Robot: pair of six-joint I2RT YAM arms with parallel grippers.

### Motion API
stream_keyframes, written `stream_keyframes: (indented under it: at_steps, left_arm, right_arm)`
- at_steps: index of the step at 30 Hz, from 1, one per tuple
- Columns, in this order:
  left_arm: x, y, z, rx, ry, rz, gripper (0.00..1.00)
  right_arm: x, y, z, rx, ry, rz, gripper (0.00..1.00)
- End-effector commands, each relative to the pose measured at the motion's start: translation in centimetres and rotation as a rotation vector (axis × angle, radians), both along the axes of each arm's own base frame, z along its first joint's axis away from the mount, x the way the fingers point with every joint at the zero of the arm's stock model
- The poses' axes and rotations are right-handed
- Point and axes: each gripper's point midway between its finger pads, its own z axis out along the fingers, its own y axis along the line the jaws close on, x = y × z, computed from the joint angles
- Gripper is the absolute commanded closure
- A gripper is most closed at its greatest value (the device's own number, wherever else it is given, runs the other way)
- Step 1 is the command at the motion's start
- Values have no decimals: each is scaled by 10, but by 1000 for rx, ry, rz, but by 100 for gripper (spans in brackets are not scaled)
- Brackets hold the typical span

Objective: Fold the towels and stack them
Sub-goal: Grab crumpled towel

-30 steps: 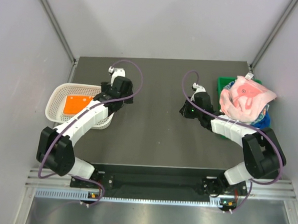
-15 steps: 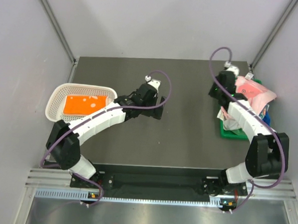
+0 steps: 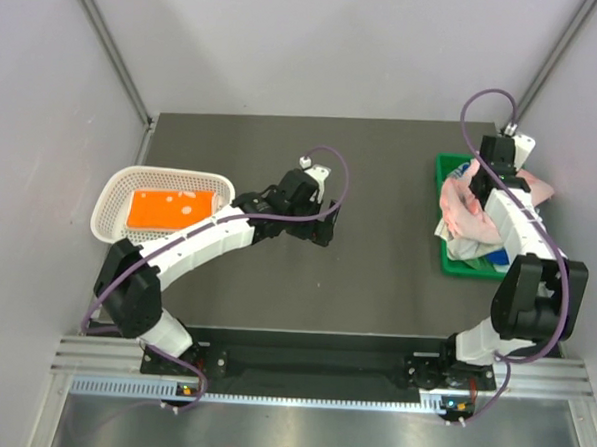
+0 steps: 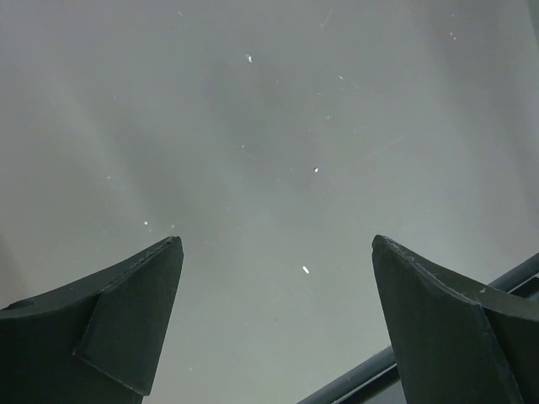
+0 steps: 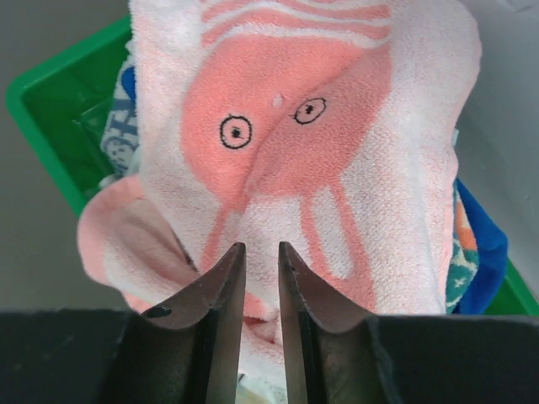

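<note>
My right gripper's fingers are almost closed over the flat side of the pink towel. Next, I open them and pinch the towel's fold (image 5: 156, 242) by the rim of the green bin.
A folded orange towel (image 3: 164, 208) lies in the white mesh basket (image 3: 115, 189) at the left. A pink towel with white motifs (image 3: 467, 210) (image 5: 320, 151) is heaped on top of the other towels in the green bin (image 3: 444, 171) (image 5: 59, 93) at the right. A blue towel (image 5: 484, 252) and a white one with teal print (image 5: 122, 126) peek out beneath it. My right gripper (image 3: 486, 171) (image 5: 261, 246) hovers just over the pink towel, jaws a narrow gap apart with nothing pinched. My left gripper (image 3: 318, 230) (image 4: 276, 244) stands wide open over bare table.
The dark table (image 3: 376, 278) spans the middle between basket and bin. Grey walls close in at the left, back and right. A dark bar (image 4: 438, 345) crosses the lower right of the left wrist view.
My left arm swung from the basket to the table's middle. My right arm moved from the middle out over the green bin, and its jaws parted slightly.
</note>
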Motion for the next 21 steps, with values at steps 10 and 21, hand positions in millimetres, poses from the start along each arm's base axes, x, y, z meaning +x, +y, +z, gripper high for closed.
stream_keyframes:
  at_steps: [10, 21]
  left_arm:
    - [-1, -11, -3, -10, 20, -42, 1]
    - [-3, -12, -6, -12, 33, -47, 1]
  right_arm:
    - [4, -14, -32, -44, 89, -34, 61]
    - [2, -8, -25, -20, 68, -15, 100]
